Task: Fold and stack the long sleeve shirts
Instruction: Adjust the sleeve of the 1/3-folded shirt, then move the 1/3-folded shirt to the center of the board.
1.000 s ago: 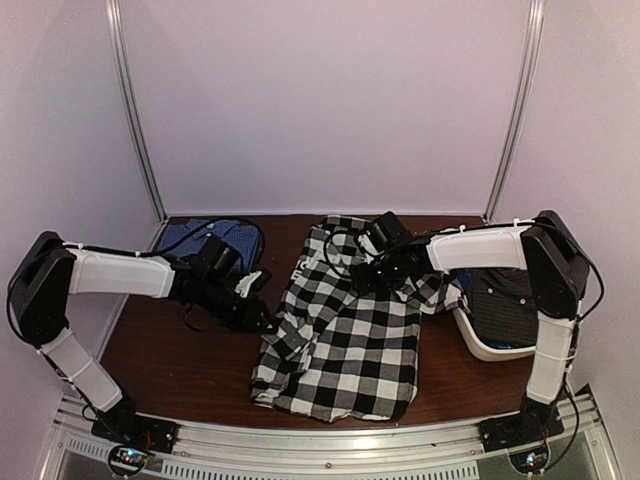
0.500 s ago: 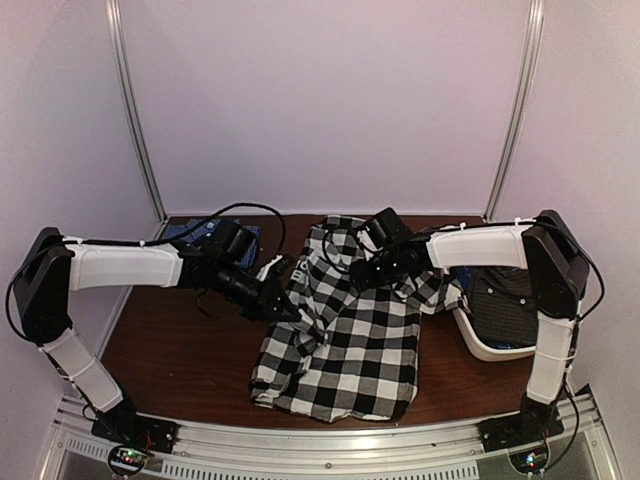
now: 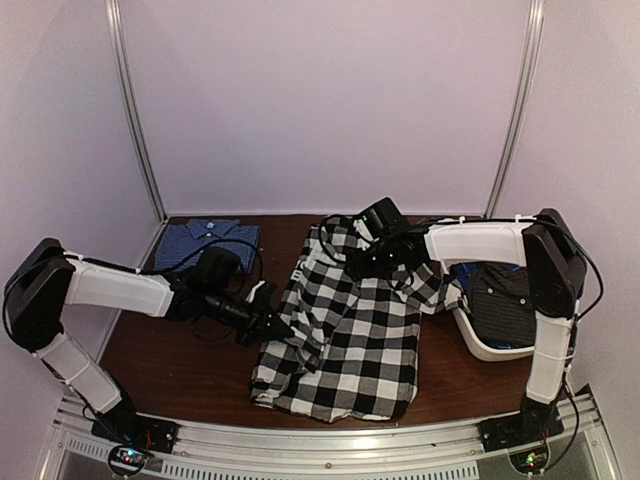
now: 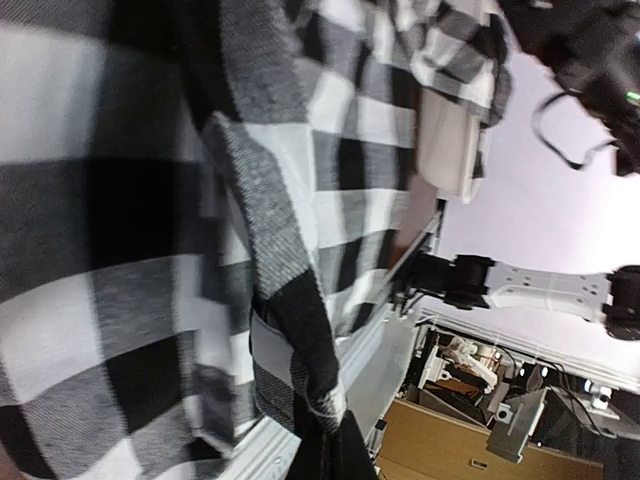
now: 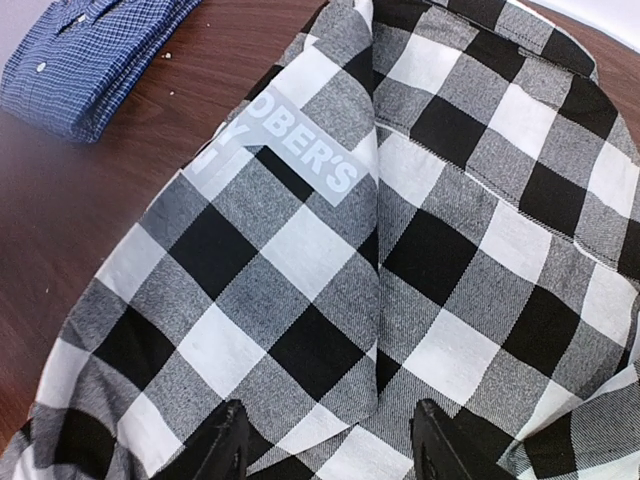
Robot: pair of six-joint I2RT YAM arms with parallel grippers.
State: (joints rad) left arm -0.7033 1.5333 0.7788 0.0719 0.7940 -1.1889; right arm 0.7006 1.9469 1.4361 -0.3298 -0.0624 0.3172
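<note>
The shirt's side edge slants while my left gripper holds the checked shirt's sleeve, so I will grab that side edge [image 3: 259,378] near the hem and pull the shirt straight.
The black-and-white checked shirt [image 3: 350,335] lies spread and rumpled on the middle of the table. My left gripper [image 3: 272,325] is at its left edge, shut on a fold of the checked cloth [image 4: 300,330], which fills the left wrist view. My right gripper [image 3: 362,262] hovers open over the shirt's collar end, with checked cloth [image 5: 330,260] under its spread fingers [image 5: 225,445]. The dark blue shirt [image 3: 210,240] lies folded at the back left and shows in the right wrist view [image 5: 90,50]. The dark charcoal shirt [image 3: 505,300] sits in the basket.
The white oval basket [image 3: 480,345] stands at the right edge of the brown table [image 3: 170,350]. Metal posts and white walls close in the back and sides. The aluminium rail runs along the near edge.
My left gripper, already at the shirt's left edge, moved the fold right and rose slightly with the cloth. My right gripper shifted a little back and left over the collar.
</note>
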